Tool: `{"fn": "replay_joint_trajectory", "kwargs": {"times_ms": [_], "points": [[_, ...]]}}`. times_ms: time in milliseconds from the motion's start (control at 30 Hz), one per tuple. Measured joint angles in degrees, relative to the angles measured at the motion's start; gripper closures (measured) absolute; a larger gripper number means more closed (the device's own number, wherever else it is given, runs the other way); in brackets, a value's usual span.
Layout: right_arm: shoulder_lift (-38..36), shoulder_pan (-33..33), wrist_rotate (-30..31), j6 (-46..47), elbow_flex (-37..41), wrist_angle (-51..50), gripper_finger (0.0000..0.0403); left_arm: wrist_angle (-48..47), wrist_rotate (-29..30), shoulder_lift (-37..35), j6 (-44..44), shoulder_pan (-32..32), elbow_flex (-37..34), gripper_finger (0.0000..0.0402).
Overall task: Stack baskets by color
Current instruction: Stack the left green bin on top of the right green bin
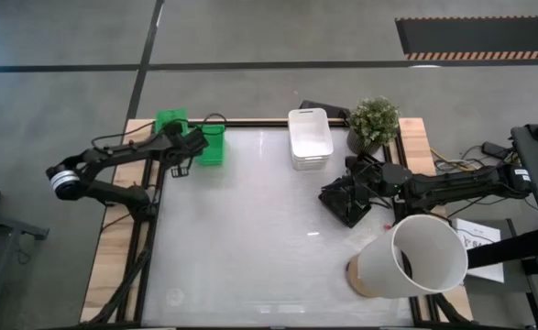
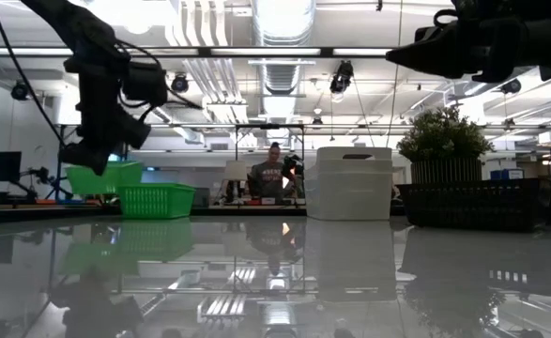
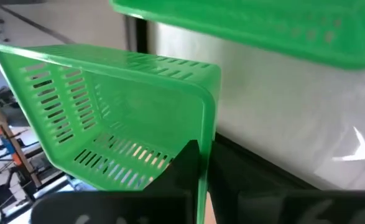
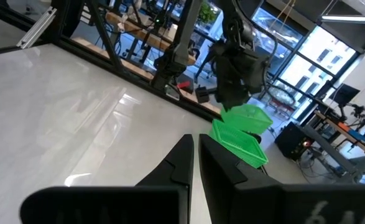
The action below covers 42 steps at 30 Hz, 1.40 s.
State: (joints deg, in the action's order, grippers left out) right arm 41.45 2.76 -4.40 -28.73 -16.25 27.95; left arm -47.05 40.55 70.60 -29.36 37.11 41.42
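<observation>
I should use my left gripper to set the tilted green basket down inside the green basket standing on the table (image 1: pixel 211 145) (image 3: pixel 281 22).
Two bright green baskets are at the table's far left: one (image 1: pixel 213 145) stands on its base on the table, and my left gripper (image 1: pixel 181 136) is shut on the other (image 1: pixel 170 121), which shows tilted in the low view (image 2: pixel 106 176). A stack of translucent white baskets (image 1: pixel 310 137) stands at the far middle. Black baskets (image 1: pixel 349 200) lie at the right. My right gripper (image 4: pixel 196 149) hangs shut and empty above them. My left gripper pinches one side wall of the green basket at its rim (image 3: pixel 204 146), close to a corner, with one finger (image 3: pixel 181 163) inside the basket and the other outside. The fingers slant down from the table's left. The basket is tilted, its opening turned toward the gripper, and looks lifted.
A potted plant (image 1: pixel 374 122) stands at the far right corner. A large white cylinder (image 1: pixel 415 258) stands upright at the near right. The table's middle and near left (image 1: pixel 241 247) are bare. A person (image 2: pixel 273 174) sits in the room beyond.
</observation>
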Motion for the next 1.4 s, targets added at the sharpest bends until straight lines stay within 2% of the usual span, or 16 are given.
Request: {"fn": "replay_joint_trajectory", "kwargs": {"times_ms": [367, 433, 600, 667, 800, 1000, 1300, 1400], "points": [[0.0, 0.0, 0.0, 0.0, -0.2, 0.2, 0.0385, -4.1, -0.2, -1.7, 0.0, -3.8, 13.3, 0.0400], [0.0, 0.0, 0.0, 0.0, -0.2, 0.2, 0.0385, -4.9, -5.0, -1.7, 0.4, -4.9, 16.1, 0.0400], [0.0, 0.0, 0.0, 0.2, -0.2, 0.1, 0.0385, -4.7, -24.9, -1.2, 2.4, -6.8, 20.3, 0.0401], [0.0, 0.0, 0.0, 0.2, -0.2, -0.1, 0.0385, -4.9, -28.6, -0.6, 3.3, -7.0, 20.4, 0.0401], [0.0, 0.0, 0.0, 0.2, -0.2, -0.2, 0.0385, -5.5, -27.6, 1.3, 3.5, -7.0, 20.1, 0.0401], [0.0, 0.0, 0.0, 0.4, -0.2, -0.2, 0.0385, -8.6, -21.0, 5.6, 3.5, -6.9, 20.0, 0.0401], [0.0, 0.0, 0.0, 0.4, -0.2, -0.7, 0.0385, -9.6, -21.0, 10.2, 3.5, -7.2, 20.0, 0.0401], [0.0, 0.0, 0.0, 0.4, -0.2, -0.7, 0.0385, -9.7, -22.0, 10.3, 3.5, -7.2, 20.0, 0.0389]]}}
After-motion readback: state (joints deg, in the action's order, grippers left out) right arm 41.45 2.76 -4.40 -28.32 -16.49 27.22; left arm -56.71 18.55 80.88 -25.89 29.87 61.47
